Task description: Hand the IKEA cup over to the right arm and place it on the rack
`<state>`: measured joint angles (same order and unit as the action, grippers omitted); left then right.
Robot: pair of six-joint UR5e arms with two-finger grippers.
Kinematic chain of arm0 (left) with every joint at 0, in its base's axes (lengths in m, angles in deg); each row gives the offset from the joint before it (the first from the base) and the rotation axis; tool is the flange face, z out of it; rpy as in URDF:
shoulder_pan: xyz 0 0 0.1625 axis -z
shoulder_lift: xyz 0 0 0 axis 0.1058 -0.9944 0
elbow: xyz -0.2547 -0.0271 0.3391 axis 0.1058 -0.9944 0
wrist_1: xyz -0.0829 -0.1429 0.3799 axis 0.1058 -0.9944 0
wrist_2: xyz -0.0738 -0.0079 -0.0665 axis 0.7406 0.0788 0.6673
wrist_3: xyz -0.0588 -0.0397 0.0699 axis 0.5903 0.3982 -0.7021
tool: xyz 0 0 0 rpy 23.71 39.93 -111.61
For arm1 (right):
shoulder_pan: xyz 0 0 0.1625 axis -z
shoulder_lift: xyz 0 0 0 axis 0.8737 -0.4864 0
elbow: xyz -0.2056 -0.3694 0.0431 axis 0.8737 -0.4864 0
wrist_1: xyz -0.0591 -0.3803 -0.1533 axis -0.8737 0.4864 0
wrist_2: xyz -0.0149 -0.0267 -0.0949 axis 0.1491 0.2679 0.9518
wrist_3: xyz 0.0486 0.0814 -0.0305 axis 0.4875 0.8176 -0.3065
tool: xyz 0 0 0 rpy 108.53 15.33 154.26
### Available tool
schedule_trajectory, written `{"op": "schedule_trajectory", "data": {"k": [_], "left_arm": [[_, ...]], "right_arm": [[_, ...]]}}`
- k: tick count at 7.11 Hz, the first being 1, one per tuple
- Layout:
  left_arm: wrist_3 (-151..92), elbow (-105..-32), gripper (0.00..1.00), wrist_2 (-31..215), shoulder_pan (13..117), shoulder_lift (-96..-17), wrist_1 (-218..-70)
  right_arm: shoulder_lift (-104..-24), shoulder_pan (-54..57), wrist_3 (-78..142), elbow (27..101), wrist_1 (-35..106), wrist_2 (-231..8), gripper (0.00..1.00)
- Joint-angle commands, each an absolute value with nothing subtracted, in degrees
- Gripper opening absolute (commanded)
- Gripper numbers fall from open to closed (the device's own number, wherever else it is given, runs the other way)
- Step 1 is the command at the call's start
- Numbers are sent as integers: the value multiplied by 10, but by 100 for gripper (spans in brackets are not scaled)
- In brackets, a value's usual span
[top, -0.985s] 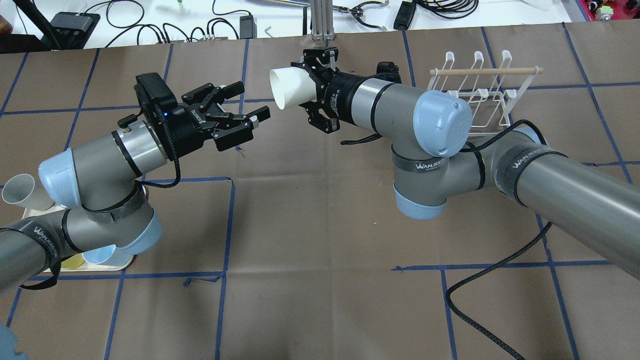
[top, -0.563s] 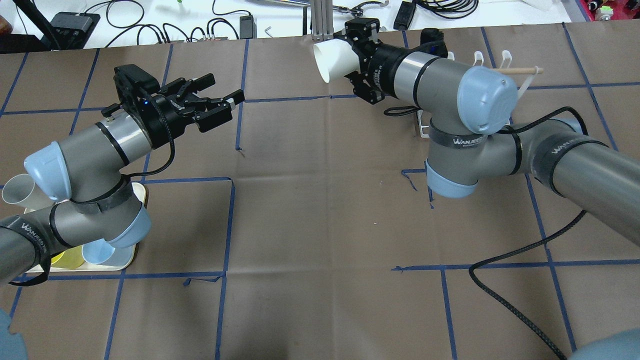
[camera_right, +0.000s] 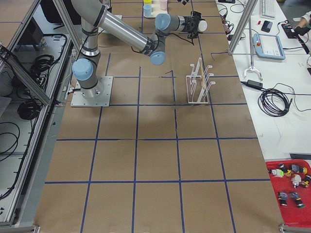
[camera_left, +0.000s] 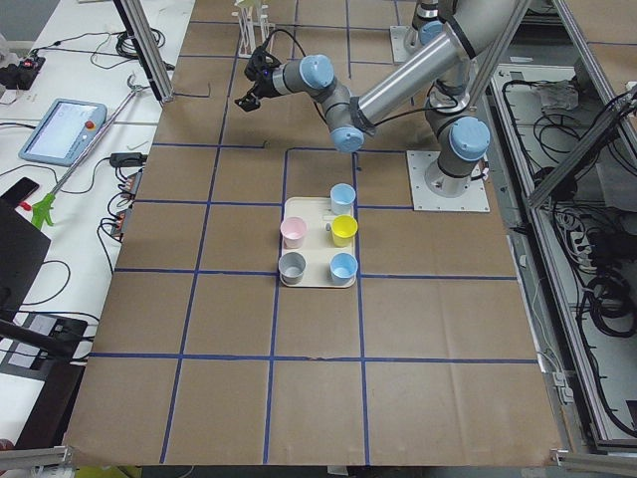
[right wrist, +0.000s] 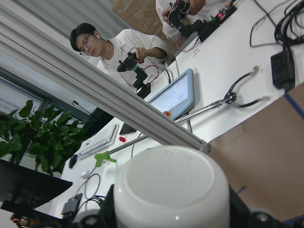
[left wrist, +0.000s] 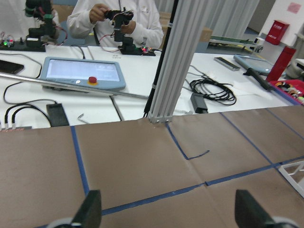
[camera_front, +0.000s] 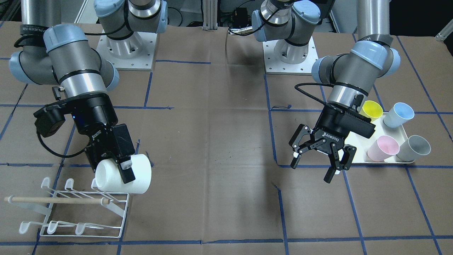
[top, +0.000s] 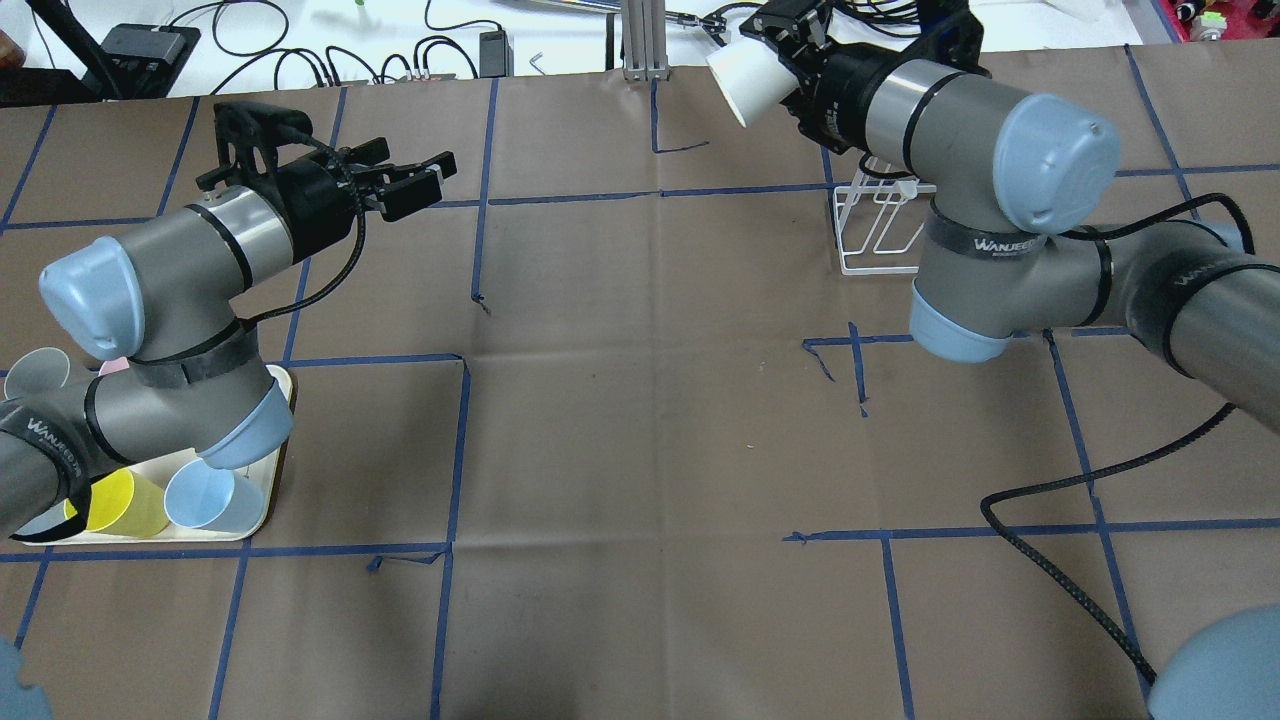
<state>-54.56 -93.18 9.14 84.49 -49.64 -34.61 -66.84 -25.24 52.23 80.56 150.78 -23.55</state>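
Note:
The robot's right gripper will let go of the white IKEA cup on the rack's front peg [camera_front: 87, 227] nearest the middle of the table. The cup is now up in the air beside the rack, toward the middle of the table.
My right gripper [camera_front: 124, 175] is shut on the white IKEA cup [camera_front: 139, 173] and holds it on its side up in the air beside the white wire rack [camera_front: 70, 212] with the wooden dowel [camera_front: 53, 200], toward the middle of the table. In the overhead view the cup [top: 740, 75] is at the table's far edge, and the right arm hides most of the rack [top: 875, 235]. The right wrist view shows the cup [right wrist: 171, 190] filling its lower part. My left gripper [camera_front: 315, 166] is open and empty. The left wrist view shows its fingertips [left wrist: 90, 211] spread wide.
A cream tray [camera_front: 375, 162] with several coloured cups, among them a pink one [camera_front: 383, 147] and a grey one [camera_front: 413, 148], lies beside the left gripper. A black cable [top: 1050, 560] trails over the table under the right arm. Operators' desks lie past the far edge.
My right arm has carried the cup right and farther away, toward the rack. My left arm has drawn back to the left, its gripper still open.

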Motion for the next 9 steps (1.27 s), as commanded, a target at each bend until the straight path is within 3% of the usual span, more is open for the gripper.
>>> {"op": "schedule_trajectory", "data": {"k": [1, 5, 9], "left_arm": [[-525, -850, 100, -64, 909, -467, -594], [-441, -656, 100, -145, 930, -414, -1136], [-444, -675, 100, -191, 930, -357, -1194]], "right_arm": [[-659, -230, 305, 797, 1512, -187, 18], [-566, -195, 149, 755, 1542, -177, 18], [-537, -179, 148, 748, 1550, -179, 18]]}}
